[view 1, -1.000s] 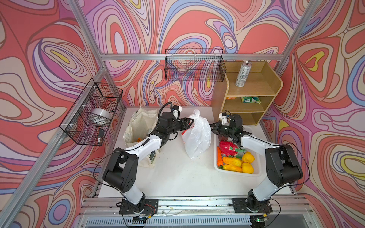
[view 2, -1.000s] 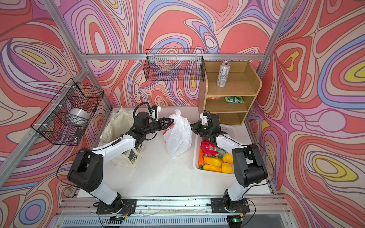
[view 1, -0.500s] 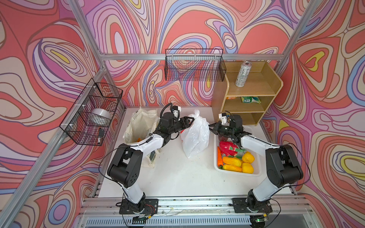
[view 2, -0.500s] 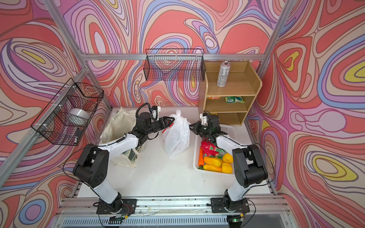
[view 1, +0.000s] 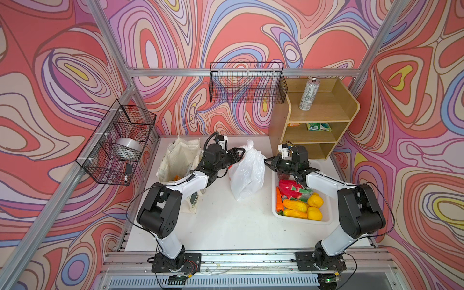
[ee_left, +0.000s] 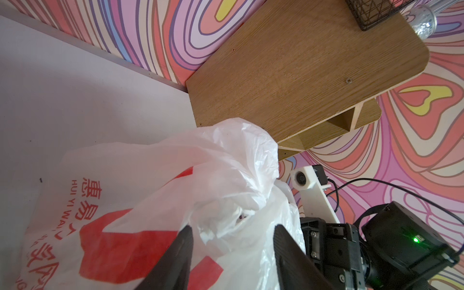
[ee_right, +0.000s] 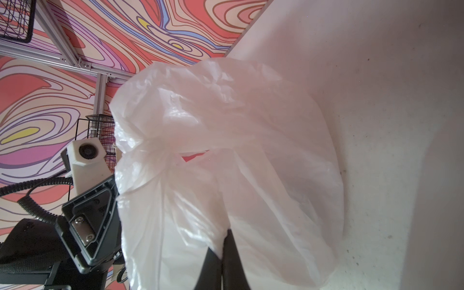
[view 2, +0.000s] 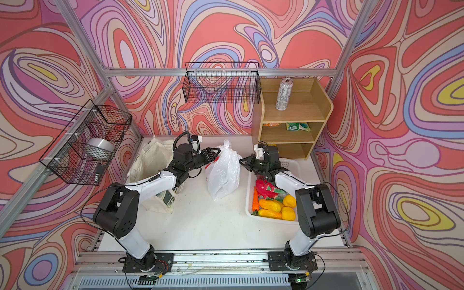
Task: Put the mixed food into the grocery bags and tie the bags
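Observation:
The gathered top of the bag is loose and its crinkled end is free, so my left gripper needs to reach in, pinch that crinkled end [ee_left: 220, 225] and pull against my right gripper.
The white plastic grocery bag [view 1: 247, 173] [view 2: 223, 173] with red print stands mid-table, its top gathered into a tuft. My left gripper [view 1: 239, 152] [ee_left: 232, 227] is open beside that top, with crinkled film between its spread jaws. My right gripper [view 1: 266, 160] [ee_right: 227, 232] is shut on a fold of the bag's [ee_right: 226, 150] right side. The cream canvas tote [view 1: 179, 158] slumps open at the left, something orange inside. Dragon fruit [view 1: 288, 187], a carrot [view 1: 278, 200] and yellow vegetables [view 1: 308, 208] lie in the white basket [view 1: 301, 219]. A silver can [view 1: 309, 94] and a snack packet [view 1: 318, 126] sit on the shelf.
The wooden shelf unit [view 1: 278, 125] stands at the back right, close behind my right arm. A black wire basket [view 1: 247, 82] hangs on the back wall. Another wire basket [view 1: 118, 143] on the left wall holds a white bowl. The frame rail runs along the table's front edge.
My left jaws have spread a little wider at the bag's top and the left arm has shifted slightly. The right gripper keeps its pinch; the bag has barely moved.

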